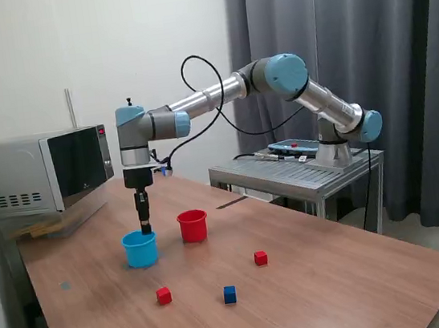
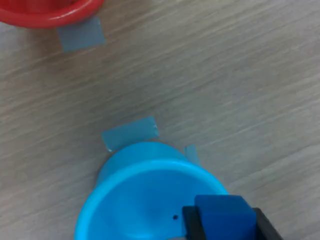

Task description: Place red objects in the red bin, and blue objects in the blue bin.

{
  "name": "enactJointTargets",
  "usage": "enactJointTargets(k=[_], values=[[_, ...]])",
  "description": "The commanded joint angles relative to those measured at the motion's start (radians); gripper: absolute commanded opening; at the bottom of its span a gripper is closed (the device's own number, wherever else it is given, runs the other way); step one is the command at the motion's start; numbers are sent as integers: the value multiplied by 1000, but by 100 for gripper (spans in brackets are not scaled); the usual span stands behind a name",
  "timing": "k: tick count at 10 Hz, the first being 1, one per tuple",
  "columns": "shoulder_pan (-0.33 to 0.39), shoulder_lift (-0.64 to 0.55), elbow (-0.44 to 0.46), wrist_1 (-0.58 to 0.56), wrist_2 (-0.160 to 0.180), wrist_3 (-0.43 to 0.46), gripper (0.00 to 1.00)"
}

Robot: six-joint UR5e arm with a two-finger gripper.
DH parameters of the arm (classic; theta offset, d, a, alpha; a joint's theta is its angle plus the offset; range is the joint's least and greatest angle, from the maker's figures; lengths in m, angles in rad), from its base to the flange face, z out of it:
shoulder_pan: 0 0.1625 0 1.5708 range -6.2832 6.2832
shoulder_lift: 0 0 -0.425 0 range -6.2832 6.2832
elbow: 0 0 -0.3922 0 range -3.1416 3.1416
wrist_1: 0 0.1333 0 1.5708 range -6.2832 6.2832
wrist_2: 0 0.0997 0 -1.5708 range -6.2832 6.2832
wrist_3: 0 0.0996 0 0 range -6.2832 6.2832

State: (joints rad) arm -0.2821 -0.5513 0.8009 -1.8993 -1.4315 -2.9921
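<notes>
The dark blue cube, now held above that bin's open mouth, will be released by my gripper inside the blue bin point(image 1: 141, 253) point(image 2: 111, 211), which stands next to the red bin.
My gripper point(image 1: 144, 226) hangs straight down just over the blue bin point(image 1: 140, 248), a light blue cup on the wooden table. In the wrist view the black fingers point(image 2: 192, 225) are shut on a dark blue cube point(image 2: 223, 219), which sits above the open mouth of the blue bin point(image 2: 140, 200). The red bin point(image 1: 193, 226) stands beside it toward the exterior view's right; its rim point(image 2: 47, 12) shows in the wrist view. Two red cubes point(image 1: 164, 296) point(image 1: 260, 258) and another blue cube point(image 1: 229, 294) lie on the table nearer the front.
A microwave point(image 1: 42, 171) stands at the back on the exterior view's left. The arm's base sits on a metal stand point(image 1: 301, 171) at the table's right side. Light blue tape patches point(image 2: 131, 133) lie on the wooden table point(image 1: 340, 277) beside the cups.
</notes>
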Motion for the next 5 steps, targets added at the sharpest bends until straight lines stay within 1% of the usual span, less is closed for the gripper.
enactJointTargets(k=[1,2,3,5], values=[[-6,7,-3,2,-4,5,0],[-14,7,-3,2,-9,7,0],[-14,7,-8,2,-24,7,0],[-14,8,-17,2,-32,2,0]])
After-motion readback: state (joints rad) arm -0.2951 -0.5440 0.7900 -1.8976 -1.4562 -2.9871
